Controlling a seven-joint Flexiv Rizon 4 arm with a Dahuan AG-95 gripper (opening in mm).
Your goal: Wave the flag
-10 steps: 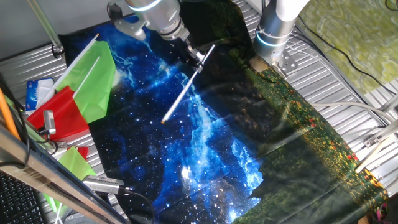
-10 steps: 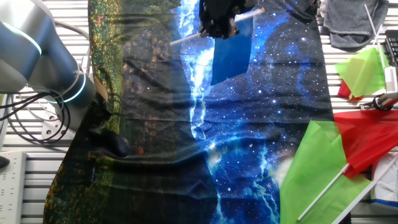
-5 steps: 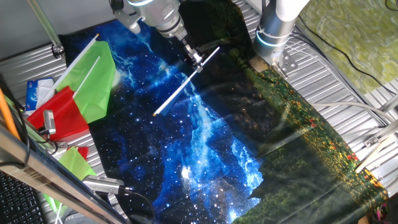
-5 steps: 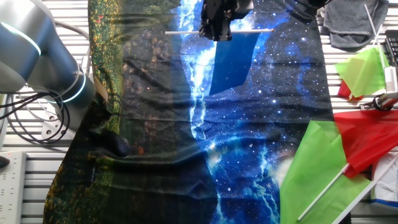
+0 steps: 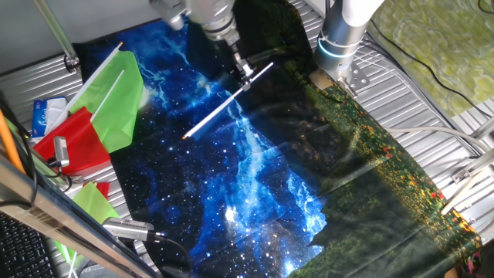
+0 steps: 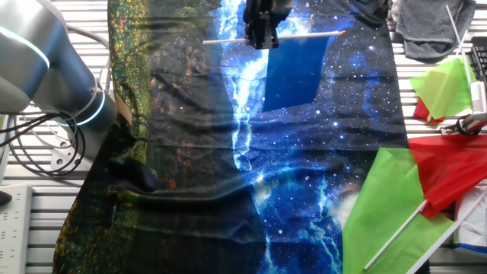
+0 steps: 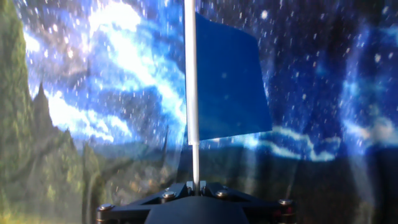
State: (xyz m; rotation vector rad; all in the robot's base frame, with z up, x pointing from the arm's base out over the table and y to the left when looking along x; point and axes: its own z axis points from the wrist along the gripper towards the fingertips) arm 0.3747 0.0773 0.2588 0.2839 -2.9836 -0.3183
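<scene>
The robot's gripper should release the dark-blue flag on the starry cloth (image 5: pixel 206 152), between the bright blue streak and the red flag.
My gripper (image 5: pixel 244 72) is shut on the thin white stick (image 5: pixel 224 103) of the dark-blue flag and holds it in the air above the starry cloth. In the other fixed view the gripper (image 6: pixel 260 34) grips the stick (image 6: pixel 228 40), which lies level, and the blue cloth (image 6: pixel 294 72) hangs down from it. In the hand view the stick (image 7: pixel 191 81) runs straight up from my gripper (image 7: pixel 196 185), with the blue cloth (image 7: pixel 227 90) to its right.
A printed starry and landscape cloth (image 5: pixel 255 170) covers the table. Bright green flags (image 5: pixel 116 93) and a red flag (image 5: pixel 73 143) lie at the left edge; they also show at the right of the other fixed view (image 6: pixel 396 198). The arm's base (image 5: pixel 340 38) stands at the back.
The stick has swung: its free end moved right and flattened, from tilted to level in the other fixed view. The blue cloth swung right with it. The grip is unchanged.
</scene>
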